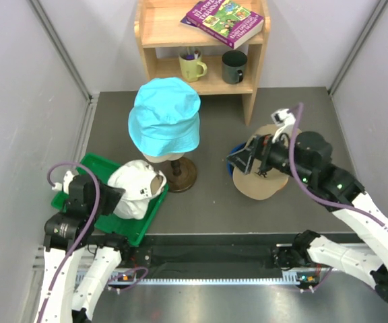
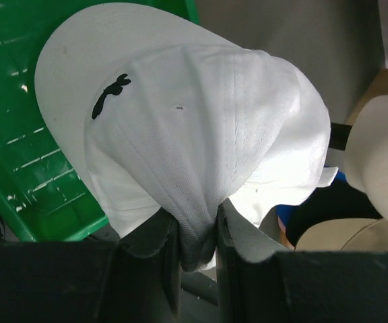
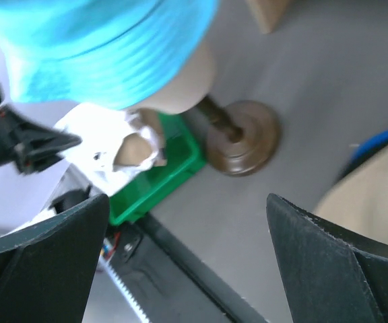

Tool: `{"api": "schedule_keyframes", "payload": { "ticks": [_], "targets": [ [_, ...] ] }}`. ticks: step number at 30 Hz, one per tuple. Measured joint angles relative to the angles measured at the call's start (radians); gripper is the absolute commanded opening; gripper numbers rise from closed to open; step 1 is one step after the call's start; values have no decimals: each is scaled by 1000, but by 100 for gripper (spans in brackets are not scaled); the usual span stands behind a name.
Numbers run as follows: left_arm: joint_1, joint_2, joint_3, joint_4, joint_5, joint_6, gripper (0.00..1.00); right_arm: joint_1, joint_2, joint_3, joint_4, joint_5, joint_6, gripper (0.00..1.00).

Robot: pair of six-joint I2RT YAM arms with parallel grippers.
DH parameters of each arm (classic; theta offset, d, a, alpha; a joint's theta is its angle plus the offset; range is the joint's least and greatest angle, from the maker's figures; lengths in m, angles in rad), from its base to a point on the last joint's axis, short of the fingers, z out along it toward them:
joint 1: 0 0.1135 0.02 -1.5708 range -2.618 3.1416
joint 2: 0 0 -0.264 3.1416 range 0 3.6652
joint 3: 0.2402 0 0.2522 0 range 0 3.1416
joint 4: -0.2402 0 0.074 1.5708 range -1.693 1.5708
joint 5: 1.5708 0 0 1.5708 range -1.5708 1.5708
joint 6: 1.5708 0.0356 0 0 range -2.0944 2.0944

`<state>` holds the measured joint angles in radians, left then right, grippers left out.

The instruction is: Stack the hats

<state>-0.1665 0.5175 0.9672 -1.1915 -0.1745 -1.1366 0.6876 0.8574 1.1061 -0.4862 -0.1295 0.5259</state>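
Note:
Next, my right gripper needs to go to the white cap's back strap [image 1: 162, 177] [image 3: 154, 134] and close there, taking the white cap from my left gripper.
My left gripper [image 1: 115, 196] is shut on the crown of a white cap [image 1: 137, 188], pinching a fold of its fabric [image 2: 197, 229] and holding it over the green tray [image 1: 89, 168]. The cap fills the left wrist view [image 2: 194, 121]. A cyan bucket hat [image 1: 164, 121] sits on the mannequin head on the wooden stand [image 1: 180, 176]. My right gripper [image 1: 246, 158] is open and empty, hovering over a tan cap [image 1: 265, 183] that lies on a blue cap [image 1: 235, 149]. In the right wrist view the jaws [image 3: 187, 205] stand wide apart, with the tan cap [image 3: 376, 195] at the right.
A wooden shelf [image 1: 258, 67] at the back holds a book [image 1: 224, 20], a yellow mug [image 1: 192, 66] and a dark mug [image 1: 234, 66]. Grey walls close in on the left and right. The stand's round base [image 3: 244, 138] is between the tray and the caps.

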Motion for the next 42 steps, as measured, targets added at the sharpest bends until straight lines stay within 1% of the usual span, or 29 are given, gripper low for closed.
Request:
{"api": "schedule_keyframes", "payload": {
  "ticks": [3, 6, 10, 11, 12, 14, 16, 20, 22, 25, 27, 28, 30, 34, 36, 37, 40, 42],
  "targets": [
    [0, 9, 14, -47, 7, 5, 0, 121, 39, 0, 31, 45, 22, 99],
    [0, 24, 51, -98, -26, 30, 0, 248, 92, -1, 67, 103, 45, 98],
    [0, 24, 68, -118, -83, 66, 0, 358, 161, -1, 107, 159, 61, 99],
    [0, 24, 68, -118, -89, 72, 2, 382, 181, 0, 115, 169, 63, 99],
    [0, 24, 68, -118, -89, 75, 7, 401, 201, 0, 123, 175, 65, 99],
    [0, 19, 57, -116, -85, 80, 9, 425, 234, 0, 131, 185, 71, 100],
    [0, 11, 36, -116, -74, 81, 14, 431, 246, 0, 136, 194, 75, 100],
    [0, -10, 1, -117, -58, 80, 17, 431, 235, 0, 153, 225, 80, 100],
    [0, -20, -15, -116, -47, 80, 21, 431, 226, 0, 152, 238, 80, 100],
    [0, -25, -34, -116, -34, 77, 22, 431, 211, 0, 148, 249, 80, 99],
    [0, -25, -40, -115, -27, 76, 28, 431, 204, 0, 147, 254, 81, 100],
    [0, -25, -40, -115, -24, 75, 30, 431, 199, -1, 146, 258, 82, 100],
    [0, -28, -40, -113, -23, 73, 31, 431, 189, -2, 145, 264, 86, 100],
    [0, -38, -46, -111, -14, 72, 31, 431, 182, -2, 146, 272, 89, 100],
    [0, -40, -47, -111, -8, 70, 39, 431, 182, -2, 145, 274, 89, 100],
    [0, -43, -47, -111, -4, 67, 41, 431, 182, -2, 146, 275, 89, 100],
    [0, -44, -43, -112, 0, 65, 41, 431, 182, -2, 145, 278, 89, 100],
    [0, -43, -33, -114, 0, 66, 39, 431, 182, -2, 145, 278, 89, 100]
  ]
}}
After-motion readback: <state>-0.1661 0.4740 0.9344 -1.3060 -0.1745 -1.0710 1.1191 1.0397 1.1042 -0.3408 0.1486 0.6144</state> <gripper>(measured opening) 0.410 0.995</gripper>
